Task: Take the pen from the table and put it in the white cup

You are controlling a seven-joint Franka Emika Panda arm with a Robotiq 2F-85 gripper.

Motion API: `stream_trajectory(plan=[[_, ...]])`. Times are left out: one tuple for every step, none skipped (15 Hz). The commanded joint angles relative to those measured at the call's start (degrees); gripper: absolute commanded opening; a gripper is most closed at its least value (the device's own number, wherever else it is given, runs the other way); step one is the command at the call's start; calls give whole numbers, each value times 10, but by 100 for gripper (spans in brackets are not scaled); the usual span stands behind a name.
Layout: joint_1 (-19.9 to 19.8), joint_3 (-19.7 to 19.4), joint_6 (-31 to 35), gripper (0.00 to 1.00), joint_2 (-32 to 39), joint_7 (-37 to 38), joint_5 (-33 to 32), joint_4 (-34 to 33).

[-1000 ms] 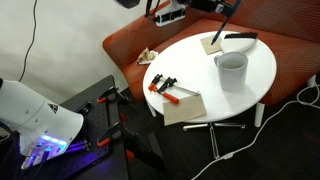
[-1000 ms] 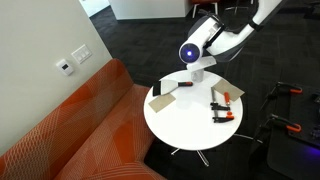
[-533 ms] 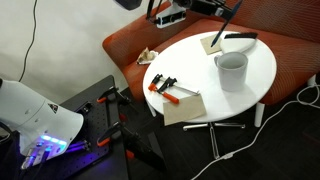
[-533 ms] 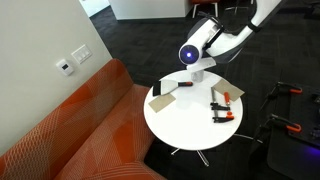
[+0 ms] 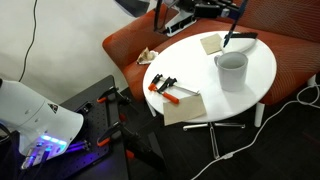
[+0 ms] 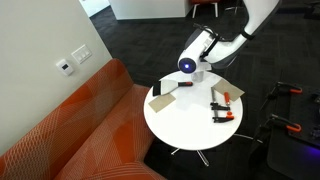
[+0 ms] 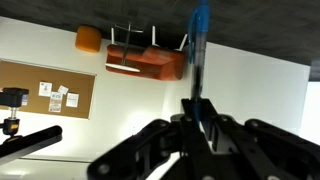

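Observation:
I will open my gripper to let go of the pen inside the upright white cup [image 5: 232, 64], in front of the thick black bar.
My gripper [image 5: 238, 14] is shut on the pen [image 5: 231, 32], a thin dark stick that hangs tilted below the fingers. It is held above the far side of the round white table [image 5: 260, 75], just behind and above the white cup [image 5: 231, 68], which stands upright. In the wrist view the blue-black pen [image 7: 200, 35] sticks out from between the closed fingers [image 7: 200, 112]. In an exterior view the arm's wrist [image 6: 188, 66] covers the cup.
A black-and-white brush and a tan pad [image 5: 211, 43] lie near the cup. An orange-and-black clamp [image 5: 165, 88] and a second tan pad [image 5: 183, 107] lie at the table's near side. An orange sofa [image 5: 125, 50] curves behind the table. Cables run across the floor.
The gripper has moved with the pen a little toward the cup, and the pen hangs more upright. Nothing on the table has moved.

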State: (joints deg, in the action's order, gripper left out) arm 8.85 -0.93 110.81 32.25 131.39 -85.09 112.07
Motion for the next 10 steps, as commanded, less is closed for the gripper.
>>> stream_trajectory(plan=[[-3, 13, -50, 3, 38, 47, -19, -34], [-5, 15, -56, 3, 47, 51, -18, -41], [-7, 17, -58, 3, 56, 54, -18, -47], [-7, 18, -60, 3, 63, 57, -18, -53], [-9, 19, -57, 3, 71, 56, -17, -58], [-10, 20, -56, 3, 78, 53, -15, -64], [-11, 20, -53, 3, 85, 51, -15, -70], [-12, 21, -50, 3, 92, 49, -14, -75], [-13, 21, -47, 3, 99, 47, -13, -80], [-12, 21, -48, 3, 107, 46, -13, -87]])
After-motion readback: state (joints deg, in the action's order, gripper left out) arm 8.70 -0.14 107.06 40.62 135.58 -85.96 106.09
